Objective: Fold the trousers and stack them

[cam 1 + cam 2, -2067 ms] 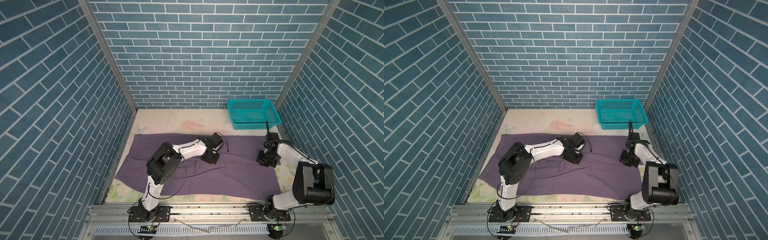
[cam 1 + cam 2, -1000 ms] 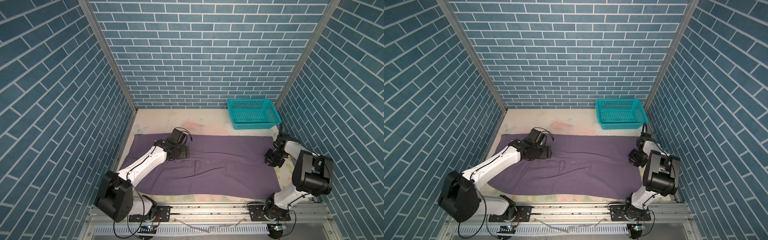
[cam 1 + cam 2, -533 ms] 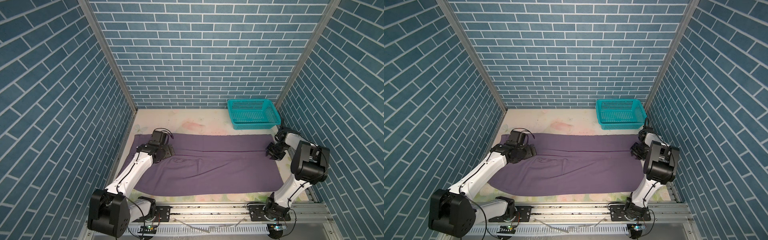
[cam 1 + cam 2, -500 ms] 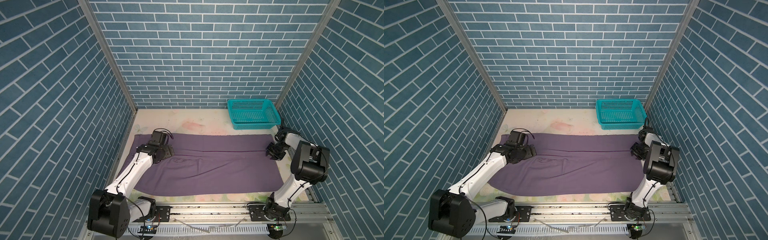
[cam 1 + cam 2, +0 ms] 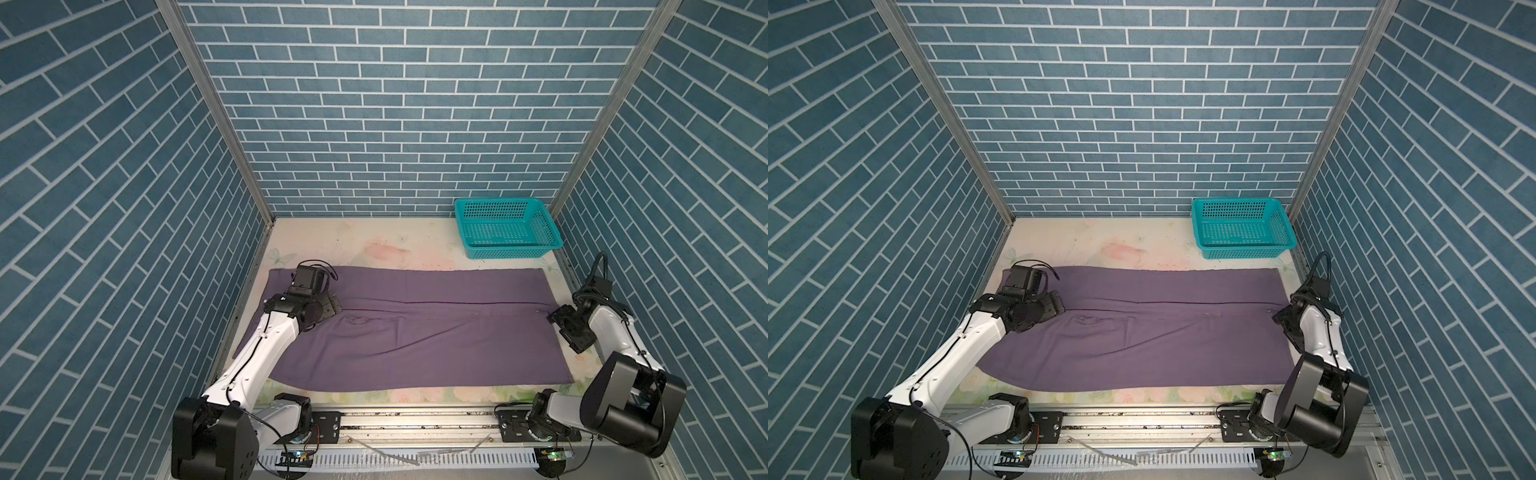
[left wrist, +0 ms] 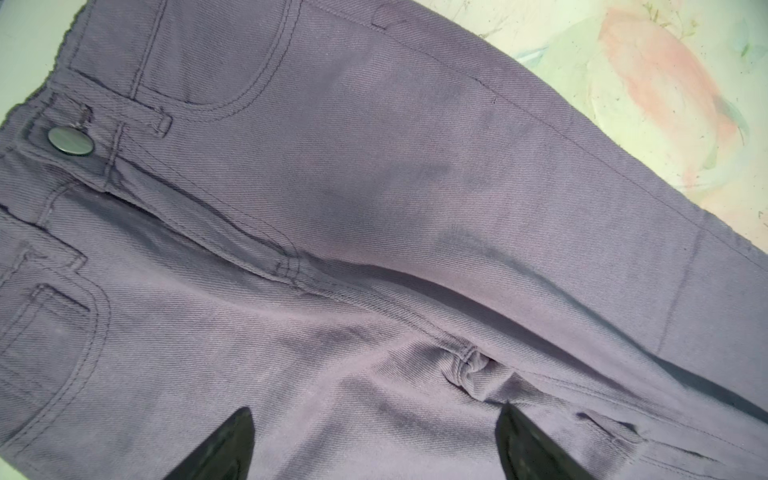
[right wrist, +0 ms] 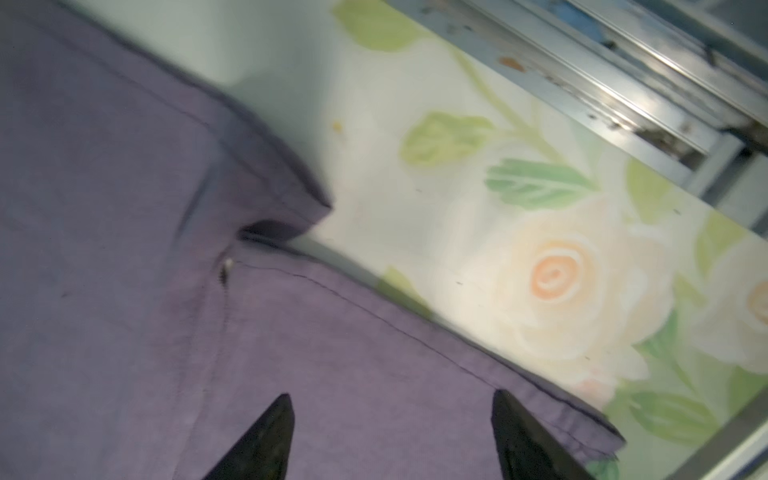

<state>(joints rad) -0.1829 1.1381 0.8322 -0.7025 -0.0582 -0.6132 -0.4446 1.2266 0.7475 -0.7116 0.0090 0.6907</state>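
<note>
The next move for my left gripper needs to be to reach the mauve trousers' near side edge (image 5: pixel 269 376) just under the waistband, next to the pocket, and close there.
The mauve trousers (image 5: pixel 415 328) (image 5: pixel 1163 336) lie spread flat across the table, waistband to the left and leg hems to the right. My left gripper (image 5: pixel 332 305) (image 5: pixel 1055 308) hovers open over the crotch seam near the waistband. In the left wrist view its jaws (image 6: pixel 376 409) stand wide apart over bare fabric, with the metal button (image 6: pixel 70 141) beyond. My right gripper (image 5: pixel 561 328) (image 5: pixel 1282 321) sits at the hem end. In the right wrist view it is open (image 7: pixel 391 395) above the near leg's hem (image 7: pixel 457 357), holding nothing.
A teal perforated basket (image 5: pixel 507 228) (image 5: pixel 1241 228) stands in the back right corner. The floral table cover (image 5: pixel 374 249) shows behind the trousers and at the right edge (image 7: pixel 540 249). Brick-patterned walls close in on three sides; a metal rail (image 5: pixel 415 419) runs along the front.
The left arm has swept from the middle to the waistband end. The right gripper has moved out to the hems and opened, letting go of the fabric. The trousers now lie flatter.
</note>
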